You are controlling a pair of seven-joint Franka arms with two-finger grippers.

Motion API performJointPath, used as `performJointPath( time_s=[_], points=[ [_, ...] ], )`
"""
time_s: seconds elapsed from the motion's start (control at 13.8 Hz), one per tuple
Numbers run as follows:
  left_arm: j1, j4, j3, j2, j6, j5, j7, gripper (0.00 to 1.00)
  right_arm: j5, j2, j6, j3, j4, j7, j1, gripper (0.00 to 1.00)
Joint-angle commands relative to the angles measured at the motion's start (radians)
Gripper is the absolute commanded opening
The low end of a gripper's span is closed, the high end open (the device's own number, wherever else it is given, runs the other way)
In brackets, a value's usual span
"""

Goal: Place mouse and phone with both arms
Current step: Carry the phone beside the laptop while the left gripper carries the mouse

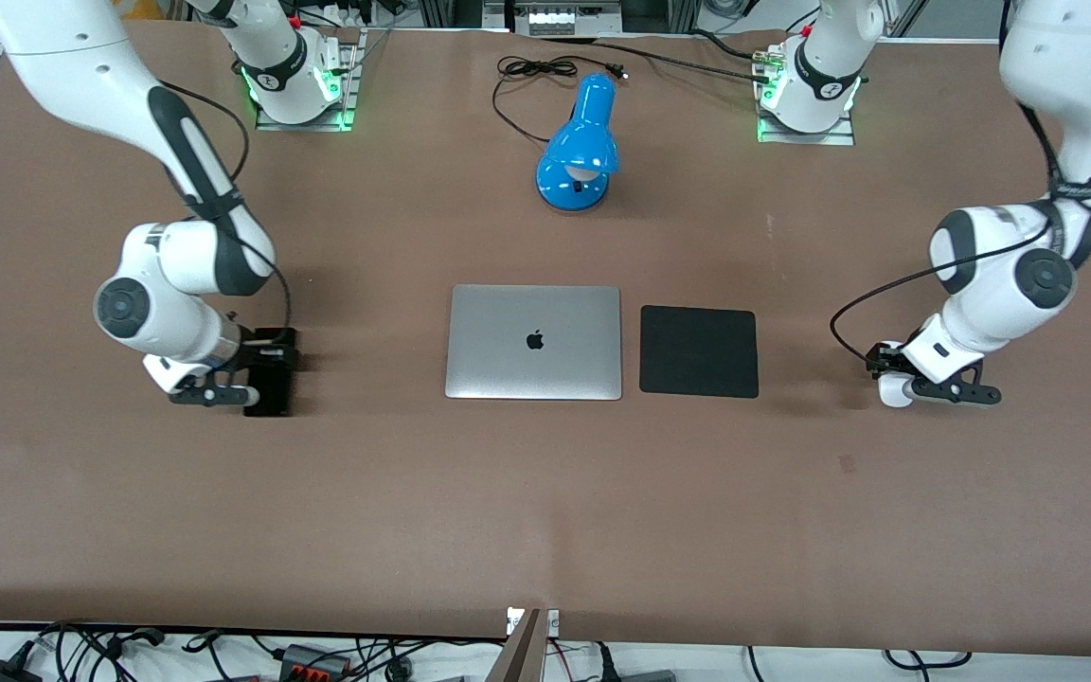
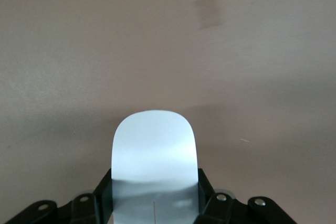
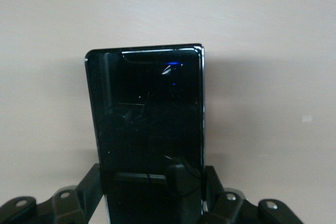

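Observation:
My left gripper needs to release the white mouse near the middle of the black mouse pad point(image 1: 708, 356), next to the silver laptop. The mouse is still held above the bare table, well to the side of the pad, so it's too early to let go.
The white mouse point(image 1: 894, 391) is between the fingers of my left gripper point(image 1: 890, 375), low at the table toward the left arm's end, beside the mouse pad. In the left wrist view the black fingers point(image 2: 103, 192) press both sides of the mouse point(image 2: 155, 148), so the left gripper point(image 2: 155, 195) is shut on it. The black phone point(image 1: 269, 393) is in my right gripper point(image 1: 267, 365), low at the table toward the right arm's end. In the right wrist view the fingers point(image 3: 90, 184) clamp the long edges of the phone point(image 3: 147, 108), and the right gripper point(image 3: 152, 190) is shut on it. I cannot tell whether either thing touches the table.
A closed silver laptop point(image 1: 534, 341) lies mid-table, with a square matte black mouse pad point(image 1: 699, 351) beside it toward the left arm's end. A blue desk lamp point(image 1: 579, 147) with a black cable point(image 1: 536, 71) stands farther from the front camera.

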Motion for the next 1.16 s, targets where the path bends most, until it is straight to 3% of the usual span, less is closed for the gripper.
performJointPath(
  time_s=[0.0,0.15,0.29,0.44,0.58,0.87,1.02,1.09],
  points=[
    [-0.004,0.178,-0.085,-0.033,-0.309,0.018,-0.098,0.32,0.011,-0.001,-0.049,-0.005,0.053,0.172,0.129,0.27],
    [-0.016,0.250,-0.167,-0.031,-0.444,0.018,-0.242,0.32,0.011,0.013,-0.042,-0.005,0.055,0.205,0.162,0.28],
    [-0.043,0.240,-0.234,-0.027,-0.458,0.019,-0.367,0.32,0.013,0.028,-0.038,-0.005,0.055,0.206,0.214,0.28],
    [-0.121,0.212,-0.244,0.001,-0.435,0.019,-0.453,0.30,0.013,0.042,-0.027,-0.005,0.054,0.219,0.228,0.29],
    [-0.203,0.166,-0.239,0.033,-0.339,0.029,-0.569,0.29,0.011,0.071,0.010,-0.005,0.054,0.220,0.231,0.29],
    [-0.249,0.062,-0.244,0.119,-0.104,0.353,-0.871,0.29,0.005,0.088,0.039,-0.005,0.054,0.217,0.248,0.31],
    [-0.271,0.040,-0.244,0.140,-0.044,0.388,-0.916,0.29,0.007,0.088,0.039,-0.005,0.054,0.219,0.255,0.31],
    [-0.271,0.033,-0.244,0.153,-0.018,0.388,-0.918,0.29,0.010,0.088,0.039,-0.005,0.054,0.220,0.255,0.37]
  ],
)
